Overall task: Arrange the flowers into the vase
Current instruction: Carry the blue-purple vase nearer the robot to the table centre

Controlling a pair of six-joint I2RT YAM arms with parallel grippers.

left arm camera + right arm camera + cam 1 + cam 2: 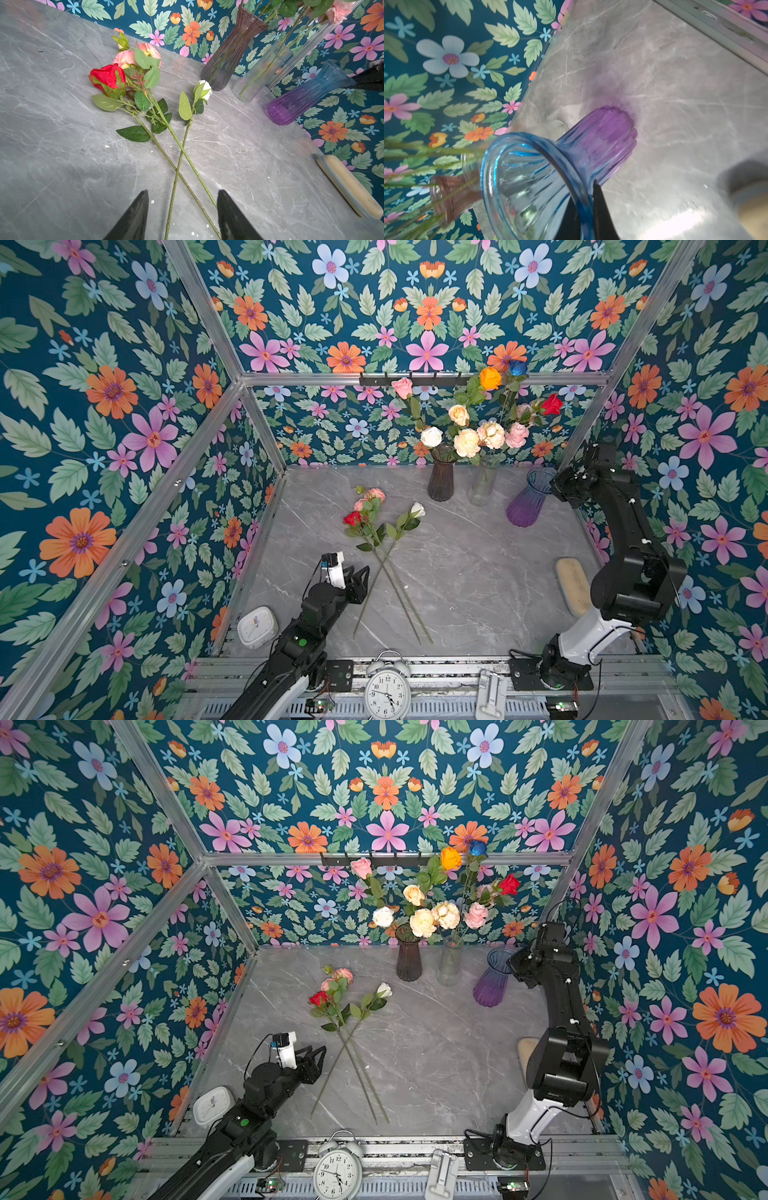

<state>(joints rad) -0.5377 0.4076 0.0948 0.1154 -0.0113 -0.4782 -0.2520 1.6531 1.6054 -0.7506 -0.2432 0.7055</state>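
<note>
My right gripper should set the glass vase down on the bare marble (454, 589), beside the lower stems of the crossed flowers.
Three flowers lie crossed on the grey marble table: a red rose (352, 517) (108, 78), a pink peony spray (374, 494) (126, 58) and a white rose (417, 510) (204, 91). My left gripper (365, 583) (322, 1063) (183, 192) is part open well above the table, and the lower stems lie on the table below it. A blue-to-purple glass vase (528, 502) (492, 982) (305, 97) (591, 141) stands empty at the back right. My right gripper (559, 489) (584, 193) is shut on its rim, one finger inside and one outside.
A dark brown vase (441, 477) and a clear vase (484, 483) stand at the back wall, both holding several flowers. A cream brush (571, 585) lies by the right wall. A white square clock (257, 626) and an alarm clock (387, 689) sit along the front edge.
</note>
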